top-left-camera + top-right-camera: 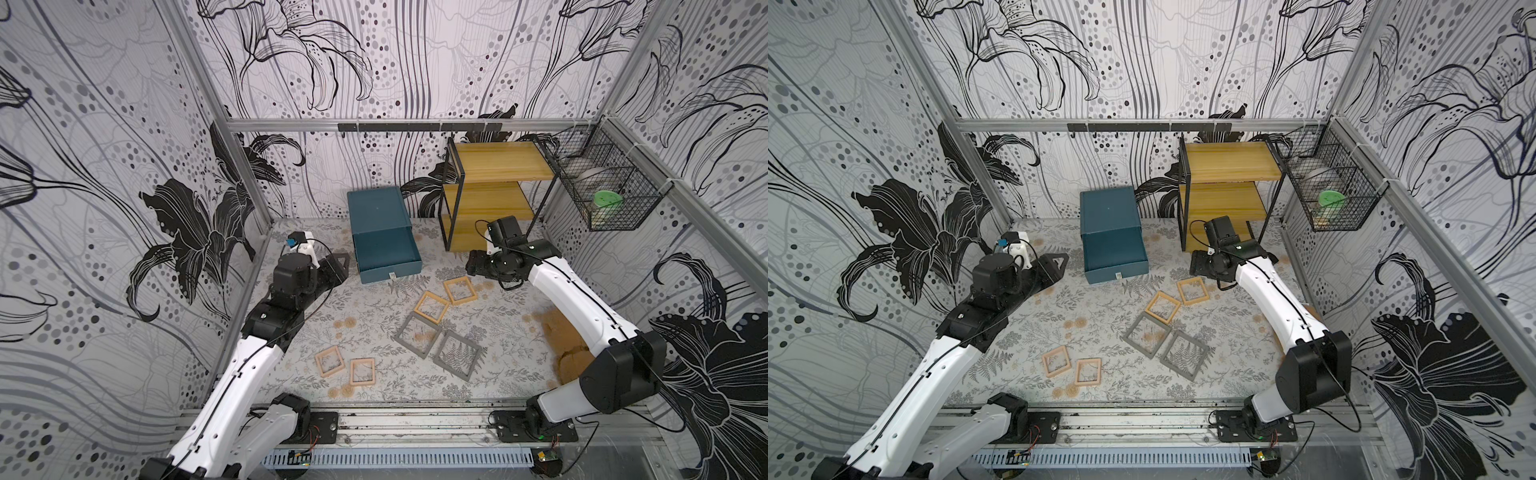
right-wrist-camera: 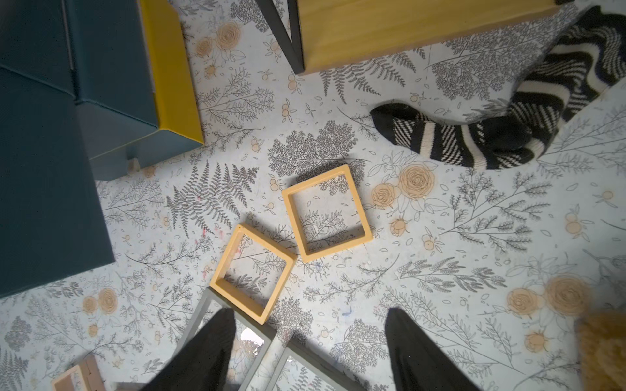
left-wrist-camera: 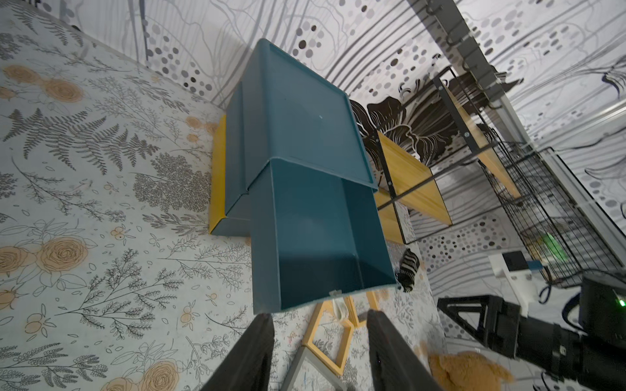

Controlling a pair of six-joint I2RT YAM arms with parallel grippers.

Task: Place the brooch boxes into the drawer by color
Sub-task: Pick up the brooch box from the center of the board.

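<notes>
My right gripper will grasp the yellow box nearest the shelf, by the side (image 1: 475, 292) (image 2: 366, 223) farthest from the drawer chest.
The dark teal drawer chest (image 1: 376, 208) stands at the back of the mat with its top drawer (image 1: 388, 257) pulled out and empty. Six brooch boxes lie flat on the mat: two yellow (image 1: 459, 290) (image 1: 431, 307), two grey (image 1: 417, 334) (image 1: 457, 355), two pinkish-tan (image 1: 329, 360) (image 1: 362, 372). My left gripper (image 3: 320, 318) hovers left of the drawer's front, open, holding nothing. My right gripper (image 2: 311, 315) hangs open above the mat beside the yellow boxes (image 2: 327, 213) (image 2: 252, 272), one finger (image 2: 216, 342) over a grey box (image 2: 203, 304).
A yellow-wood, black-framed shelf (image 1: 494, 187) stands right of the chest, with a wire basket (image 1: 602, 187) on the right wall. A striped sock (image 2: 474, 135) lies by the shelf's foot. A tan plush toy (image 1: 561, 340) sits under the right arm. A yellow panel (image 2: 172, 74) lies at the chest's base.
</notes>
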